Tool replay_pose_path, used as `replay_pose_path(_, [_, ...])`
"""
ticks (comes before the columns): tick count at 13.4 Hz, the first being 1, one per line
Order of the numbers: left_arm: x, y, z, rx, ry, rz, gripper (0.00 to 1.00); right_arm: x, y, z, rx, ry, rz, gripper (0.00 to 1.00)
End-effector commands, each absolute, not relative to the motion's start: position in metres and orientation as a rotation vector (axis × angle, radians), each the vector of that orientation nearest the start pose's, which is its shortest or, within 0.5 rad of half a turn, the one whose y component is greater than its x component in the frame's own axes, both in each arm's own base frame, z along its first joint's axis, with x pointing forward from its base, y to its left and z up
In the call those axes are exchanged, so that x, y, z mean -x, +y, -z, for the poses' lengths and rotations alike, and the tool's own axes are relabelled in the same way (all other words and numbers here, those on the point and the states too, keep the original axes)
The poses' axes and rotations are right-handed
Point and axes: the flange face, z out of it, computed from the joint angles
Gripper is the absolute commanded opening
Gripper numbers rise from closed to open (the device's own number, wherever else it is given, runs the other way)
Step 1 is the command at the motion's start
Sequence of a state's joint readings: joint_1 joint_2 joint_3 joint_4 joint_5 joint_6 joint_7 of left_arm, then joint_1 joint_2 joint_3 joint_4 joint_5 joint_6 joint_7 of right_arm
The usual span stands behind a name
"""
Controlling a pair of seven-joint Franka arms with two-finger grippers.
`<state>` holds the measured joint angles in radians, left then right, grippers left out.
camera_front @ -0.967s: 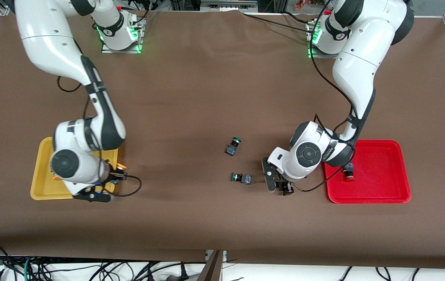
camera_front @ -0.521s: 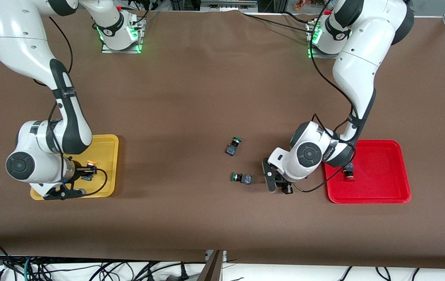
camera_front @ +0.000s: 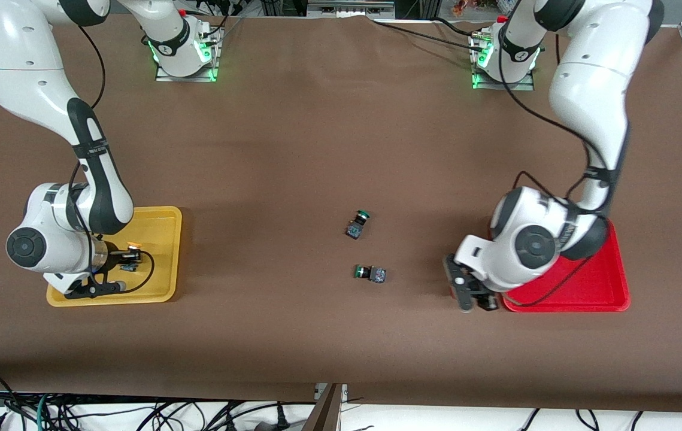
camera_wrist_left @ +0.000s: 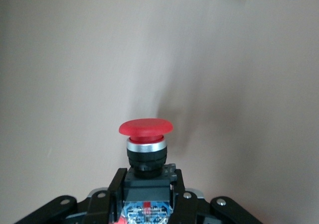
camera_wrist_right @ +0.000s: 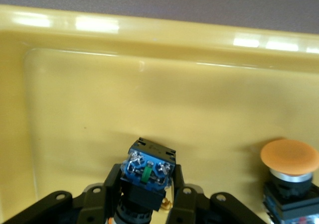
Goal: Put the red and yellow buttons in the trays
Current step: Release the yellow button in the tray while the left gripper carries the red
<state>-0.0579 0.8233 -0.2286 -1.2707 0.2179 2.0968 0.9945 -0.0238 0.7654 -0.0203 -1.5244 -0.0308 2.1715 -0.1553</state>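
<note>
I should release the red button from my left gripper near the middle of the red tray (camera_front: pixel 577 264), a little bit toward the tray's outer side. The button now hangs over the brown table.
My left gripper (camera_front: pixel 473 297) (camera_wrist_left: pixel 148 178) is shut on the dark body of a red button (camera_wrist_left: pixel 145 128). It hangs over the brown table beside the red tray (camera_front: pixel 611 281), at the corner nearest the camera. My right gripper (camera_front: pixel 126 257) (camera_wrist_right: pixel 145 178) is shut on a yellow button (camera_front: pixel 132 245) (camera_wrist_right: pixel 148 167) over the yellow tray (camera_front: pixel 162 226) (camera_wrist_right: pixel 149 84). That button's blue contact end faces up in the right wrist view. A second yellow button (camera_wrist_right: pixel 289 158) lies on its side in the yellow tray beside it. The left arm hides much of the red tray's floor.
Two green-capped buttons lie on the table between the trays, one (camera_front: pixel 357 222) farther from the camera than the other (camera_front: pixel 370 273). Both arm bases stand at the table's back edge.
The left gripper shut on the red button, then carried it toward the red tray. The right gripper carried its yellow button from the tray's rim to over the tray's floor.
</note>
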Motion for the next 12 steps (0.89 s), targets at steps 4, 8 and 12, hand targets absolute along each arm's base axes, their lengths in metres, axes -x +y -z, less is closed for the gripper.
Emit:
replay_pose_path(4, [-0.738,0.007,-0.303,2.385,2.016,-0.065,0.28,-0.701,-0.026,-0.236,3.123,-0.247,-0.120,1.00])
replay_pose_path(8, [-0.722,0.120,-0.284,2.602,1.835,-0.053,0.12,-0.705,-0.020,-0.312,3.115,-0.296,-0.134,1.00])
replay_pose_path(12, [-0.706,0.136,-0.260,2.877,1.418,-0.139,0.12,-0.701,-0.009,-0.400,3.105,-0.322,-0.234,1.00])
